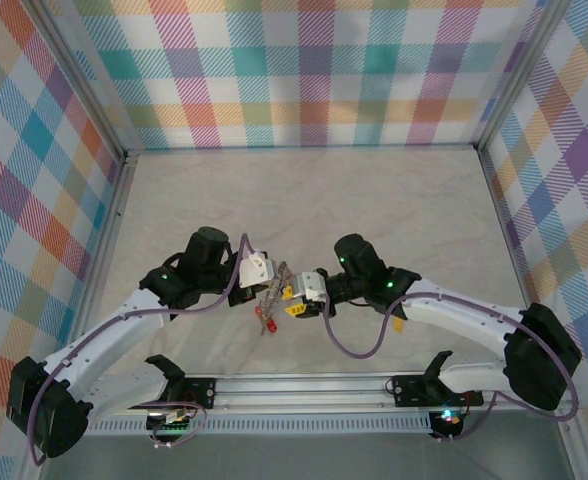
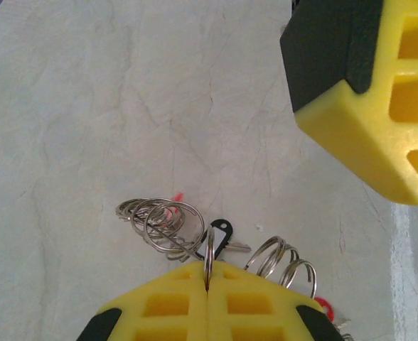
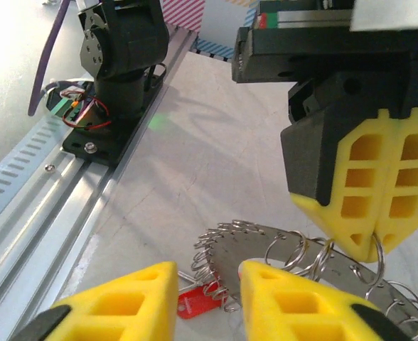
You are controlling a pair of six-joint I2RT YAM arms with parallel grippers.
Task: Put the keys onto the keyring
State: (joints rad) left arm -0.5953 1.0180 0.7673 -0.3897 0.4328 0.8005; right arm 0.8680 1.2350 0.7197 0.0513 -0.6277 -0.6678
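My right gripper, open by the end of the keyring, should move over and pinch the ring in my left gripper's tips (image 3: 379, 264) before that gripper opens.
The keyring (image 3: 294, 241), a flat silver band fringed with small split rings, hangs low over the table between both grippers (image 1: 274, 290). My left gripper (image 2: 207, 275) is shut on one of its rings, and its yellow fingers (image 3: 376, 213) reach in from the left. A key with a black tag (image 2: 221, 233) lies just beyond the left gripper's tips. My right gripper (image 3: 209, 273) is open beside the keyring's end, with nothing pinched. A key with a red tag (image 3: 198, 302) hangs from the keyring's rings just below the gripper's gap. From above, the right gripper (image 1: 302, 298) faces the left gripper (image 1: 259, 272).
The metal base rail (image 1: 304, 390) and the left arm's base (image 3: 120, 78) run along the near edge. Checked walls (image 1: 304, 70) close the table on three sides. The red tag (image 1: 264, 318) hangs just in front of the keyring. A small yellow bit (image 1: 398, 323) sits by the right forearm.
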